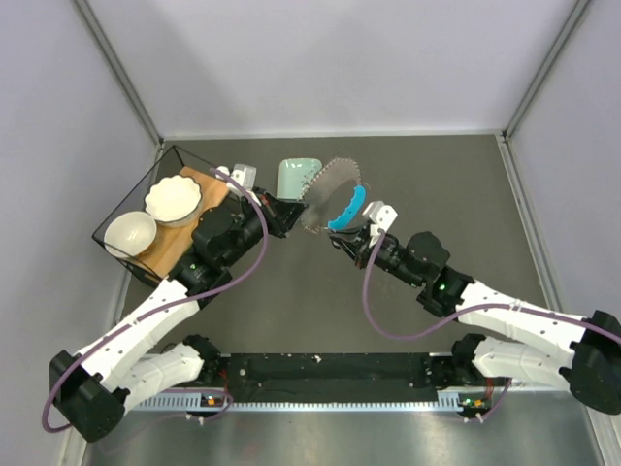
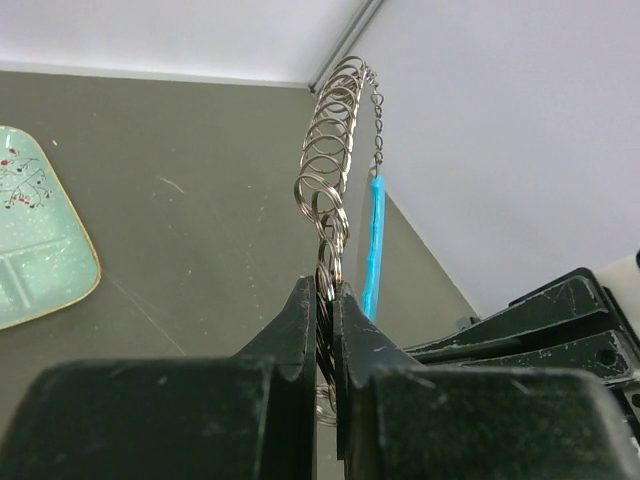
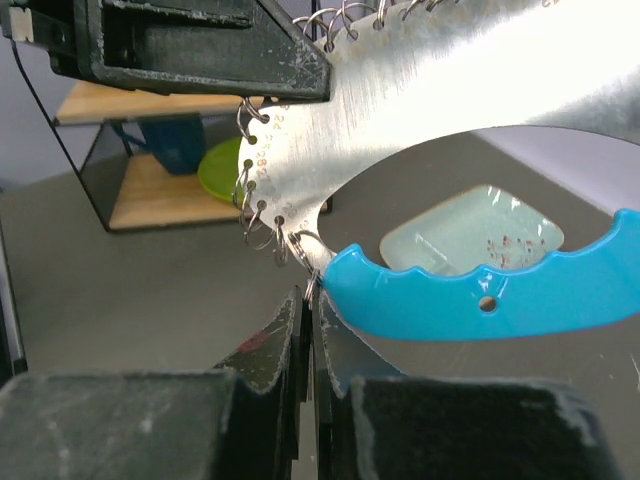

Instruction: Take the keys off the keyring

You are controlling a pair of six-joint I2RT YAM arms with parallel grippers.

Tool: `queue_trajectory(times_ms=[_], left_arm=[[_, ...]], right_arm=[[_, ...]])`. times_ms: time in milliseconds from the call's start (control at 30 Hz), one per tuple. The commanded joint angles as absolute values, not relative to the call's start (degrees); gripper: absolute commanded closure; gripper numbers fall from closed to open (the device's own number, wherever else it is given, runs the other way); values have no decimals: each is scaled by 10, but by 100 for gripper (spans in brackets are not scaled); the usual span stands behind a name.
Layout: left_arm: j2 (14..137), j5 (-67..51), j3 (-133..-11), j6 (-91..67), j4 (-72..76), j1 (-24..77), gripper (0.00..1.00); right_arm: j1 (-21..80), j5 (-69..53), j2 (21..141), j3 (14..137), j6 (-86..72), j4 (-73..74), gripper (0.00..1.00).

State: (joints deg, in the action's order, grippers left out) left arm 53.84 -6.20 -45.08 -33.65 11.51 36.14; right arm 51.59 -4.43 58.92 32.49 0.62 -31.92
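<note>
My left gripper is clamped on the plate's ringed edge, away from the small ring in my right gripper. Next, my left gripper opens and pinches that small ring (image 3: 308, 256).
The keyring (image 1: 328, 194) is held in the air between both arms: a thin silvery crescent plate edged with many small wire rings, with a bright blue crescent handle (image 1: 347, 208) on it. My left gripper (image 1: 291, 216) is shut on the rings at its left edge, as the left wrist view shows (image 2: 330, 292), with the ring row (image 2: 330, 150) rising above the fingers. My right gripper (image 1: 342, 239) is shut on a small ring by the blue handle (image 3: 480, 290), seen in the right wrist view (image 3: 310, 295). No separate keys show; something thin and dark sits between the left jaws.
A pale green rectangular dish (image 1: 296, 175) lies on the table behind the keyring. A black wire rack with a wooden shelf (image 1: 189, 228) stands at the left, holding two white bowls (image 1: 173, 198). Grey walls close the table at the back and sides.
</note>
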Motion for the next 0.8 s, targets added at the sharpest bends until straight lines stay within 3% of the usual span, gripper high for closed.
queue_trajectory(times_ms=[0,300,600,767], left_arm=[[520,-43,-441,-324,135,362,100],[518,-46,-441,-311,85,362,98],[476,-82,-419,-288,3,362,49],[461,-105,-451,-234,-53,362,44]], right_arm=[[522,14,564,388,46,-186,100],[521,4,547,412,87,-122,100],[514,3,561,483,162,-21,100],[512,-29,571,510,181,23,100]])
